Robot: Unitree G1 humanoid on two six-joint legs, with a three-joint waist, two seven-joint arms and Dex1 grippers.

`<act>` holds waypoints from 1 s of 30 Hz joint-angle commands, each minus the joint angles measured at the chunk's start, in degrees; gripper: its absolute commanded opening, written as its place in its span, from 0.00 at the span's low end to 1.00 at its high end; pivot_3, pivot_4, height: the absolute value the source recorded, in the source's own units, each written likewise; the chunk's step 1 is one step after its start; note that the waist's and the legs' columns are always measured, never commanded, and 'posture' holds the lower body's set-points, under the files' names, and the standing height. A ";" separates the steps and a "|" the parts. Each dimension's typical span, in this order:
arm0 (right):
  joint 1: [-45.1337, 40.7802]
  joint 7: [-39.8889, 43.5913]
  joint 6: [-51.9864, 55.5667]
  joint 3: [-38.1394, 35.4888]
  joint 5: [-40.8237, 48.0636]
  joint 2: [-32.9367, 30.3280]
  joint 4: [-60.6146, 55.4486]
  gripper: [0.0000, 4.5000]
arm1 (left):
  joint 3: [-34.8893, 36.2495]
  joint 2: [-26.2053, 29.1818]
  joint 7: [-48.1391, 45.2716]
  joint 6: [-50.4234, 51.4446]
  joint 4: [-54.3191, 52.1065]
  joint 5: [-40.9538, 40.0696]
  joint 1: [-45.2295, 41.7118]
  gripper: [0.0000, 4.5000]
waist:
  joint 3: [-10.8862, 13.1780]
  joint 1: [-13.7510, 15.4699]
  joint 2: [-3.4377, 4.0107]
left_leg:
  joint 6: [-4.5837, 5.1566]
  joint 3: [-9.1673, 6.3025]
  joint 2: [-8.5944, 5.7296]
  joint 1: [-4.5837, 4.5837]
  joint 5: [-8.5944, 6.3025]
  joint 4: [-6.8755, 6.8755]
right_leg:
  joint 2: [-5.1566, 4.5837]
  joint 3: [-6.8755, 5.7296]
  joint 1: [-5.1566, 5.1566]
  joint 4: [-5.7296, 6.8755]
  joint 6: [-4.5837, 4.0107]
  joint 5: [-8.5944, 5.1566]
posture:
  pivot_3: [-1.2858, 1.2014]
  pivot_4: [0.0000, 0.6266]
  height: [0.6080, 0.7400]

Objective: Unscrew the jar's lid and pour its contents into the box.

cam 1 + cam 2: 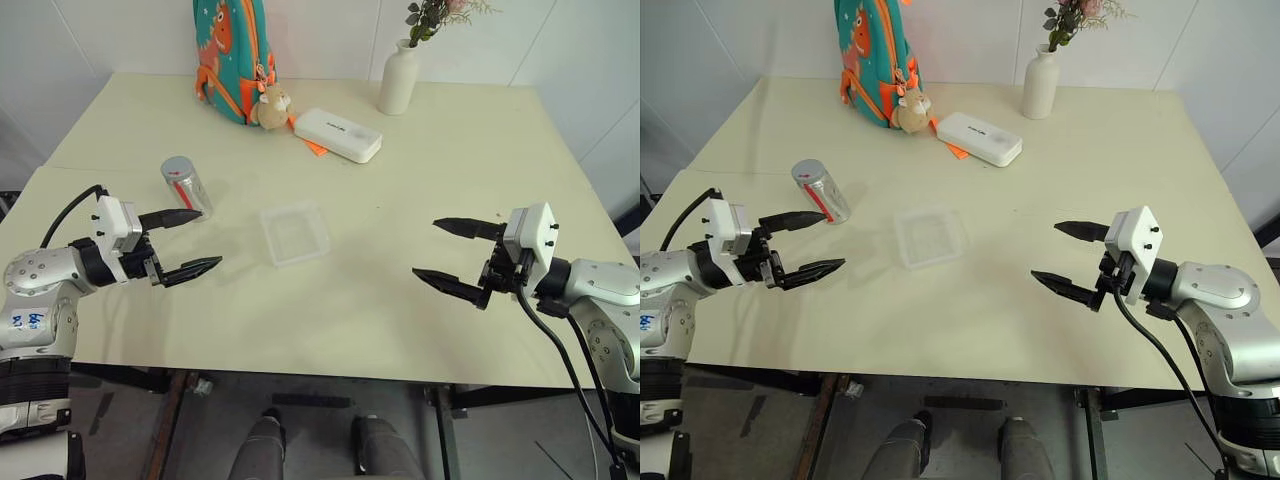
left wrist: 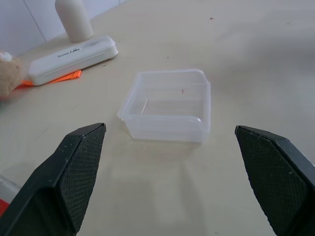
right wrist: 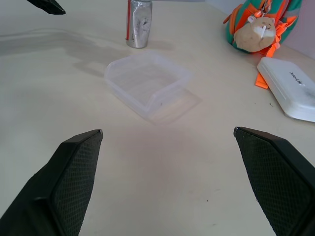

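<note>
My left gripper should grip the upper body of the jar (image 1: 186, 190), just below its grey lid, keeping the lid free for unscrewing.
The jar (image 1: 186, 186), a small silvery cylinder with red on its side, stands upright on the cream table (image 1: 400, 320) at the left, its grey lid (image 1: 177, 166) on top. I cannot make out the contents inside. The clear shallow box (image 1: 295, 233) sits mid-table and is empty. My left gripper (image 1: 208, 238) hovers open just in front of the jar, pointing toward the box and touching nothing. My right gripper (image 1: 426, 248) is open over the table's right side, facing the box (image 3: 147, 83) and the jar (image 3: 139, 22) beyond it.
At the back stand a teal and orange backpack (image 1: 232, 55) with a small plush toy (image 1: 270, 105), a white oblong case (image 1: 338, 134) and a white vase (image 1: 398, 78) with flowers. The table's front edge runs well below both grippers.
</note>
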 commanded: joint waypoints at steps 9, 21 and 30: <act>-2.48 -0.90 0.20 3.23 1.40 3.85 -2.81 1.00 | 10.55 -4.53 16.28 -0.43 -10.11 0.72 13.81 1.00 | 0.00 -0.45 0.00 | 0.01 0.02 0.03 0.02 -0.02 0.01 | -0.01 0.05 -0.01 0.01 0.00 0.00 | 0.52 0.24 1.00; -14.18 -2.45 2.66 8.80 2.18 11.29 -0.22 1.00 | 8.56 -23.69 47.58 -0.46 -13.24 11.07 13.28 1.00 | -0.03 1.57 -0.06 | 0.03 0.01 -0.03 -0.07 0.05 0.54 | -0.03 -0.05 0.11 0.27 0.09 0.17 | 0.52 0.24 1.00; -14.07 -4.66 2.98 10.97 2.00 14.71 -2.67 1.00 | 5.20 -24.66 52.57 -3.66 -0.19 14.92 -0.19 1.00 | -0.03 1.01 -0.06 | 0.06 0.17 0.00 -0.06 0.09 0.55 | 0.00 0.03 0.06 0.29 0.11 0.29 | 0.52 0.24 1.00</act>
